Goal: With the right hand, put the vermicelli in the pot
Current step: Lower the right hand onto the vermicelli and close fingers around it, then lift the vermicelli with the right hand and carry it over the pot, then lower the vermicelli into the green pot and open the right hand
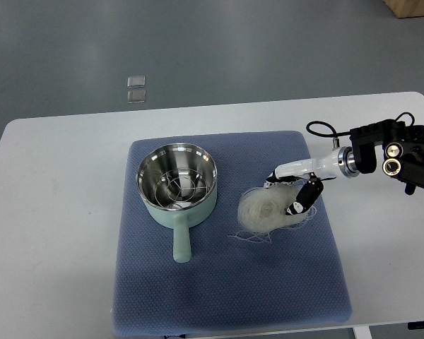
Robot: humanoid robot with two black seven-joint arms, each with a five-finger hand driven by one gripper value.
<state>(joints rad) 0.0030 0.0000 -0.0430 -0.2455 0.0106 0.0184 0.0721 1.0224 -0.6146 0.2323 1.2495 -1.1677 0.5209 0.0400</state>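
My right gripper is to let go of the vermicelli on the wire rack inside the mint green pot (175, 177).
A pale bundle of vermicelli (263, 211) lies on the blue mat (226, 282), right of the pot. The pot (177, 185) is mint green with a steel inside and a wire rack in it; its handle points toward the near edge. My right hand (292, 191) comes in from the right and rests at the bundle's right edge. Its fingers (300, 201) curl down onto the noodle strands, touching them; the bundle still lies flat on the mat. The left arm does not show.
The mat lies on a white table (49, 212). Two small clear squares (136, 88) lie on the grey floor beyond the table. A brown box corner (413, 7) shows at the top right.
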